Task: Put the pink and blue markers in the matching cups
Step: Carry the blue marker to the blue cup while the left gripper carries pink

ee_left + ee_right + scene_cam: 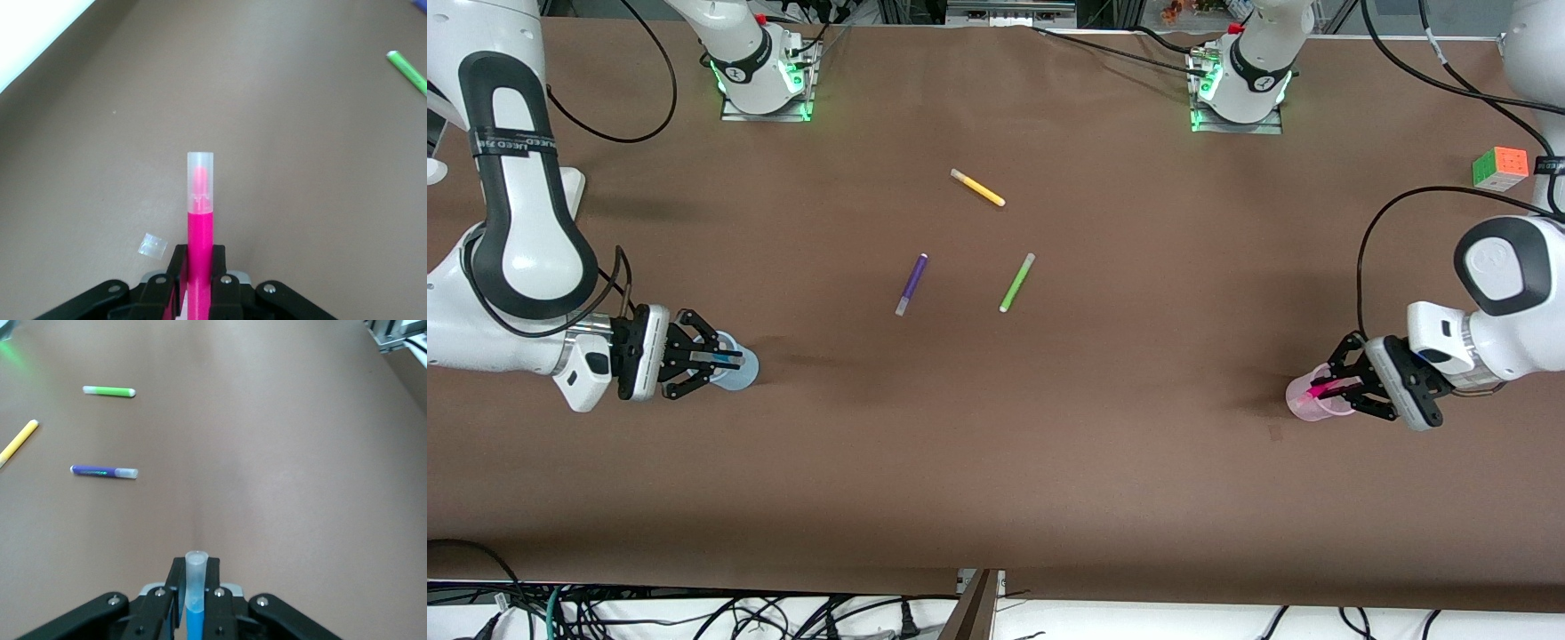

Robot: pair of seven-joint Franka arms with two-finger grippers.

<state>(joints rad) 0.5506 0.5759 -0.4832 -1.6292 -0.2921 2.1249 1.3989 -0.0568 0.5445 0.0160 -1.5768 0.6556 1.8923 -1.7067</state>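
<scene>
My left gripper needs to release the pink marker inside the pale pink cup (1323,394) that is below the fingers of that gripper.
My right gripper (725,358) is shut on the blue marker (713,358) and holds it over the mouth of the pale blue cup (743,368) at the right arm's end of the table. In the right wrist view the blue marker (194,617), pale cap outward, sits between the fingers of the gripper (195,577). My left gripper (1327,388) is shut on the pink marker (1319,388) over the pale pink cup (1303,403) at the left arm's end. In the left wrist view the pink marker (200,223) is clamped in the gripper (200,257). Neither cup shows in the wrist views.
A yellow marker (977,188), a purple marker (911,284) and a green marker (1016,282) lie mid-table. A colour cube (1501,168) sits near the left arm's end. A small clear scrap (152,245) lies on the table near the left gripper.
</scene>
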